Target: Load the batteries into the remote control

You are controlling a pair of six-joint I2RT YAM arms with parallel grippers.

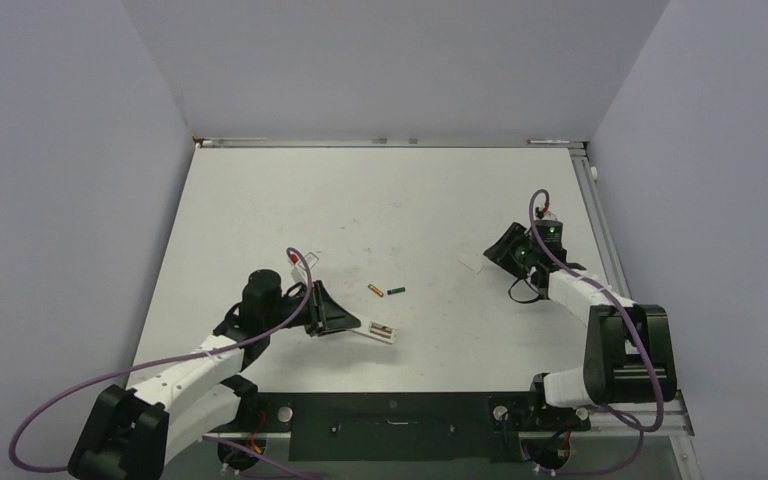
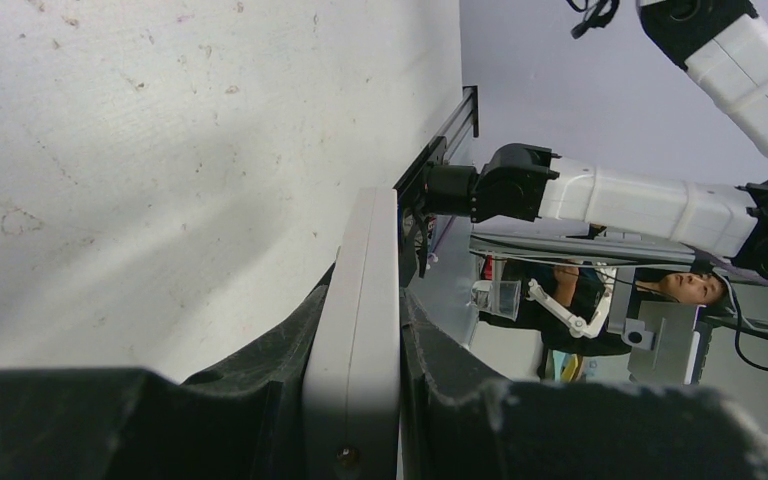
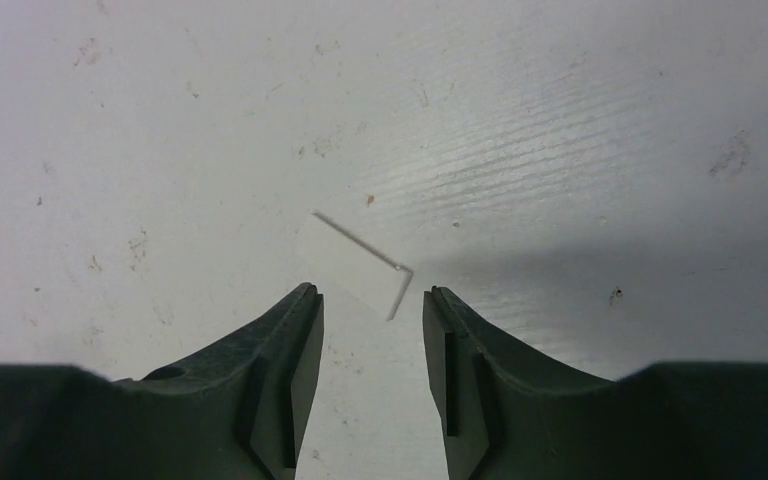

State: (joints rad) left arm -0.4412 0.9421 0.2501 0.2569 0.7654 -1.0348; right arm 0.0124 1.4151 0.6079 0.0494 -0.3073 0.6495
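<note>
Next, I let go of the white remote control, now low at the table's near middle, with my left gripper between the dark green battery and the table's near edge (image 1: 378, 336).
The white remote control (image 1: 381, 331) lies low at the table's near middle, its open battery compartment facing up. My left gripper (image 1: 352, 323) is shut on its left end; in the left wrist view the remote (image 2: 365, 240) stands edge-on between the black fingers (image 2: 280, 380). The yellow-gold battery (image 1: 374, 290) and the dark green battery (image 1: 396, 291) lie end to end on the table just beyond the remote. My right gripper (image 1: 497, 256) is open and empty at the right, over a thin white flat plate (image 3: 355, 280) lying on the table, which also shows in the top view (image 1: 471, 263).
The white table (image 1: 380, 200) is walled by grey panels at the back and sides, with a metal rail (image 1: 600, 220) along the right edge. A purple cable (image 1: 300, 262) loops above my left wrist. My right arm (image 2: 640, 200) shows in the left wrist view.
</note>
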